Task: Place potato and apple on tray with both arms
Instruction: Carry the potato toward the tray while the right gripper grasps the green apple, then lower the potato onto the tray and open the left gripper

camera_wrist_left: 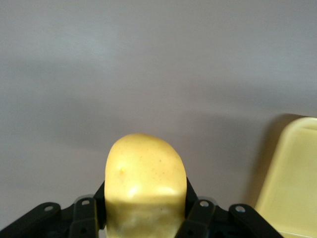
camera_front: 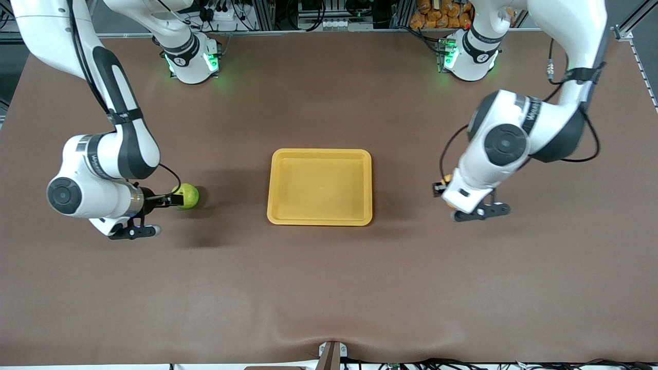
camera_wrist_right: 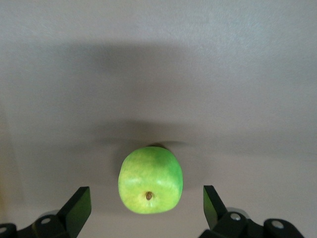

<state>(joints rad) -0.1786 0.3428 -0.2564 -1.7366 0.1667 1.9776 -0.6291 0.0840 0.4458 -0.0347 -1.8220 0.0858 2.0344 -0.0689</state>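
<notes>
My left gripper is holding the yellow potato, now beside the tray's edge, and will let go of it inside the tray (camera_front: 358,181), close to the tray's side edge nearest that gripper.
The yellow-orange tray (camera_front: 320,152) lies in the middle of the table and holds nothing. The green apple (camera_front: 188,196) rests on the table toward the right arm's end. My right gripper (camera_front: 176,198) is open, with a finger on each side of the apple (camera_wrist_right: 150,180) and a gap at both. My left gripper (camera_front: 443,189) is shut on the yellow potato (camera_wrist_left: 145,183) beside the tray's edge (camera_wrist_left: 292,183). In the front view only a sliver of the potato (camera_front: 448,179) shows past the left hand. The potato is off the table.
Brown table surface surrounds the tray on all sides. The two arm bases, lit green, stand at the table's edge farthest from the front camera. Cables and racks lie past that edge.
</notes>
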